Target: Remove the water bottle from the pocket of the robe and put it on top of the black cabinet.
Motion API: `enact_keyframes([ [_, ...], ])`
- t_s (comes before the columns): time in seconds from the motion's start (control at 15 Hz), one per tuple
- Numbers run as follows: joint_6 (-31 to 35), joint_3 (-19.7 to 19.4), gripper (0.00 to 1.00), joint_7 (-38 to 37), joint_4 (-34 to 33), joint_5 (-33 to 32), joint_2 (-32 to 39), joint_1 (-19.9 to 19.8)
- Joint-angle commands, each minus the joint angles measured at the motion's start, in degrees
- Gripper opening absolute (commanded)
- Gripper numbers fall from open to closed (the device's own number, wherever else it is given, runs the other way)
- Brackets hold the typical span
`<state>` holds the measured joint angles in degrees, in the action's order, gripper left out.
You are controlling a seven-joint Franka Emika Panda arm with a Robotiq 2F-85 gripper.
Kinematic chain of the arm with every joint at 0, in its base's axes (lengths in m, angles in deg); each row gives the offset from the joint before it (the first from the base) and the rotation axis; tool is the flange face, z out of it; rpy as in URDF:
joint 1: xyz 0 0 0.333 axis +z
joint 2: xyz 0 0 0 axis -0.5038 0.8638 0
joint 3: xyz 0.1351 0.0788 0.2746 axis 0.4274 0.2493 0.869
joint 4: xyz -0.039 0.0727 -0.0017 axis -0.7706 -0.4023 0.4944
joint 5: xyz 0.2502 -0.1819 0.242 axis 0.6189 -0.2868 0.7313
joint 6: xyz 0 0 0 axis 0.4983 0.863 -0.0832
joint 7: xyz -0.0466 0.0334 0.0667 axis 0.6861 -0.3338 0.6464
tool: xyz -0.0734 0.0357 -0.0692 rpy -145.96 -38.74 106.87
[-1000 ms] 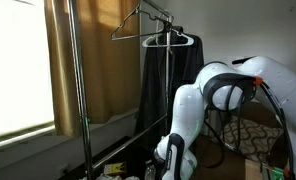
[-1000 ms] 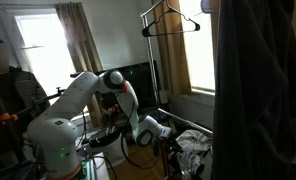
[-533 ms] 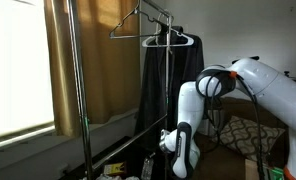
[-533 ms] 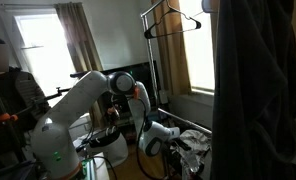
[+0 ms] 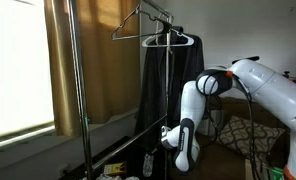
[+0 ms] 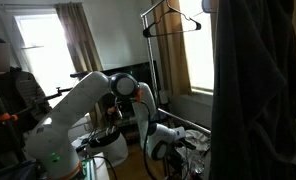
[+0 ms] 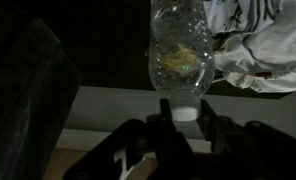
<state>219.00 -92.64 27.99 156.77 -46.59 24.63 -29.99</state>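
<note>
I will let go of the water bottle with my gripper on the black cabinet top between the yellow item (image 5: 139, 156) and the dark robe.
In the wrist view my gripper (image 7: 186, 125) is shut on the cap end of the water bottle (image 7: 183, 50), a clear plastic bottle that points away from the camera. In an exterior view the gripper (image 5: 149, 150) hangs low by the foot of the rack, in front of the dark robe (image 5: 158, 90) on its white hanger. The robe (image 6: 258, 90) fills the right side of the other view, and the gripper (image 6: 174, 150) is low beside it. The bottle can be seen hanging from the gripper in both exterior views. I cannot tell which dark thing is the black cabinet.
A metal rack (image 5: 79, 90) with an empty wire hanger (image 5: 138, 25) stands before a tan curtain (image 5: 93, 60). White patterned cloth (image 7: 258, 45) lies low by the rack base (image 6: 193, 142). A dark mass (image 7: 28, 80) fills the left of the wrist view.
The arm has stretched out, and the wrist with the gripper has moved sideways along the foot of the rack, nearer the robe's lower part. The robe and hangers have not moved.
</note>
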Motion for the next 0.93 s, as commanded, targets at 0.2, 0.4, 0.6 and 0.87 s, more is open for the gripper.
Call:
enact_keyframes([
  [0.2,5.5,3.2,0.08,-1.2,-5.2,8.7,4.5,-1.1],
  [0.4,7.6,4.0,0.08,-2.3,-8.3,10.3,7.0,-1.5],
  [0.6,9.3,3.9,0.08,-2.6,-11.8,12.6,9.9,-1.1],
  [0.87,9.2,4.1,0.08,-2.5,-16.5,15.5,13.4,-0.7],
])
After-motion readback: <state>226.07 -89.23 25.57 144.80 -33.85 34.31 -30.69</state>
